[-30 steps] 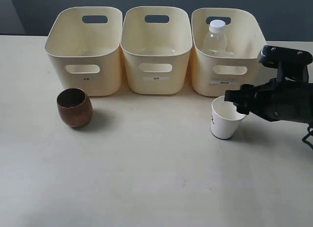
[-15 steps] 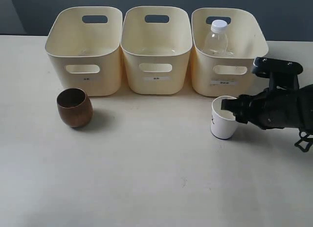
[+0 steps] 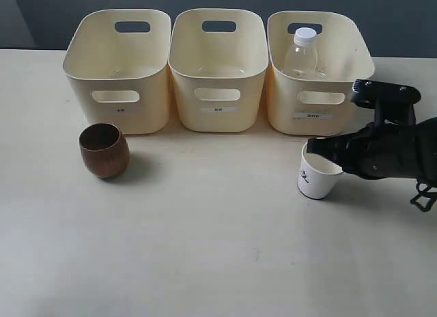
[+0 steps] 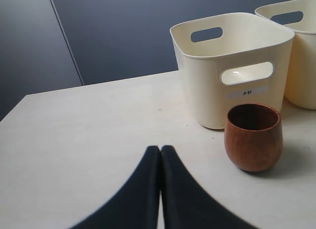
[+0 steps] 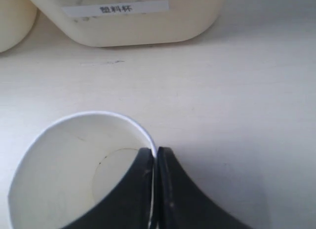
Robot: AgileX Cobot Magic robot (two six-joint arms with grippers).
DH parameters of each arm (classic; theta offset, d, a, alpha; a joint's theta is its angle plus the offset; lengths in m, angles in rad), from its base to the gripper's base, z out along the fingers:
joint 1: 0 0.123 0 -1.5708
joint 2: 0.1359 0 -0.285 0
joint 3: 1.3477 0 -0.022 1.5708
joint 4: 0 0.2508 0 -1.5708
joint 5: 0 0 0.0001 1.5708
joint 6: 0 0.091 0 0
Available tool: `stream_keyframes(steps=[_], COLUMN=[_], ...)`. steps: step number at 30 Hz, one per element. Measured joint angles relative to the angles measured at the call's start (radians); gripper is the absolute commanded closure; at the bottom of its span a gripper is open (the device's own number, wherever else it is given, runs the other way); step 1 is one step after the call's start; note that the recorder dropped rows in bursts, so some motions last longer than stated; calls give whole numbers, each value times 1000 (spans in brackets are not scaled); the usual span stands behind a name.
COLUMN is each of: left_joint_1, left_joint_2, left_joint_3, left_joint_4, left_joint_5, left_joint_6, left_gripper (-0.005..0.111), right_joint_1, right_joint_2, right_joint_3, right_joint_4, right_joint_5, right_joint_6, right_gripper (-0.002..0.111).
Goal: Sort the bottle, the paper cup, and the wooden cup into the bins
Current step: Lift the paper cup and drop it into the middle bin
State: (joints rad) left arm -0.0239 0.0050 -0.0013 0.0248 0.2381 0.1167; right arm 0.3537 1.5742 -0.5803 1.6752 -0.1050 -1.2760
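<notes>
I need to release the white paper cup from my right gripper inside the empty middle bin (image 3: 212,87), just behind its front handle hole.
The white paper cup (image 3: 315,182) stands a little tilted on the table in front of the right bin (image 3: 280,105). My right gripper (image 3: 315,147) is shut on its rim, one finger inside the cup and one outside. The right wrist view shows the paper cup (image 5: 64,165) with the right gripper (image 5: 155,151) pinching its wall. The clear bottle (image 3: 300,54) with its white cap stands inside the right bin. The dark wooden cup (image 3: 104,151) sits in front of the left bin (image 3: 82,91). My left gripper (image 4: 160,148) is shut and empty, a short way from the wooden cup (image 4: 253,137).
The middle bin (image 3: 184,91) stands between the other two, all in a row at the back of the table. The left bin (image 4: 217,100) rises just behind the wooden cup. The right bin's labelled front (image 5: 138,26) is close ahead of the paper cup.
The right gripper has dropped lower and pinched the paper cup's rim. The cup has shifted slightly right and toward the front and now tilts. The wooden cup and bottle have not moved.
</notes>
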Motion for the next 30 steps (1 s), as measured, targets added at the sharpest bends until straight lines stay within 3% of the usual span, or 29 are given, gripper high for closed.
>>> stream_keyframes(steps=[19,30], left_joint_1=[0,0], left_joint_2=[0,0], left_joint_3=[0,0], left_joint_4=[0,0], left_joint_5=[0,0], left_joint_6=[0,0], left_gripper=[107,107], right_joint_1=[0,0], right_joint_2=[-84,-84], right_joint_3=[-175,-393], right_joint_4=[0,-2], right_joint_5=[346,365], right_joint_6=[0,0], right_gripper=[108,108])
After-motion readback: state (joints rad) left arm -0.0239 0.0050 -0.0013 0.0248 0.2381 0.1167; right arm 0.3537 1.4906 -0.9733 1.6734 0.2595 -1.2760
